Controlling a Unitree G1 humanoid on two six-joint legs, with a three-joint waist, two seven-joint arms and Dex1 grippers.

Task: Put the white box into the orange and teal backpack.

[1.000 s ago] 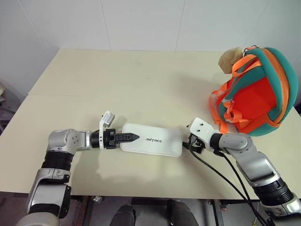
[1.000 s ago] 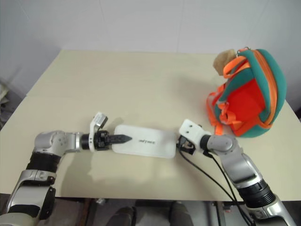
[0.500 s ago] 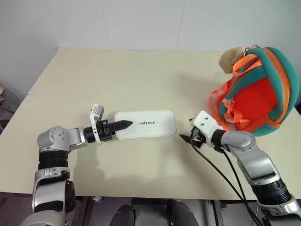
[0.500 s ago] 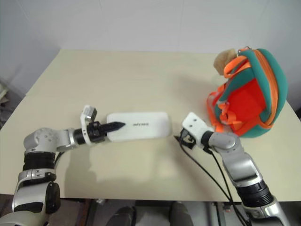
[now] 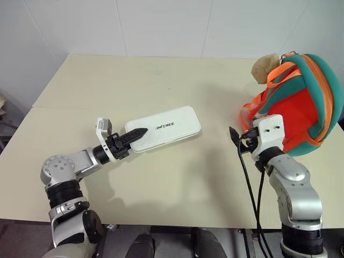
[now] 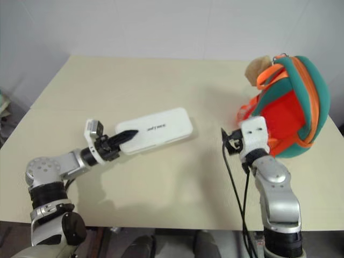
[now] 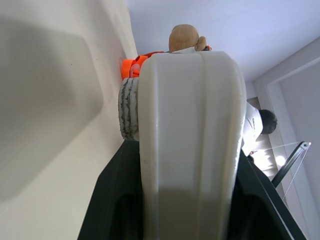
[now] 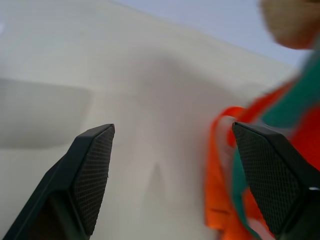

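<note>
My right gripper closes next on the teal edge [image 5: 267,104] [image 8: 281,113] of the backpack, beside the orange straps and below the tan plush ball.
The white box [image 5: 164,128] hangs tilted a little above the table, its shadow under it. My left gripper [image 5: 134,134] is shut on the box's near left end. In the left wrist view the box [image 7: 190,125] stands between the black fingers, with the plush ball [image 7: 184,37] beyond it. The orange and teal backpack [image 5: 293,105] stands upright at the table's right edge, with the tan plush ball [image 5: 265,65] at its top. My right gripper [image 5: 236,137] is open and empty, right beside the backpack's orange straps [image 8: 220,165].
The cream table [image 5: 161,80] runs back to a white wall, with a seam across its left part. Black cables [image 5: 247,183] hang from my right arm over the table's front edge. Bare tabletop lies between the box and the backpack.
My left gripper has lifted the box and swung its far end away from me. My right gripper has left the box's right end and moved right and up to the backpack's straps.
</note>
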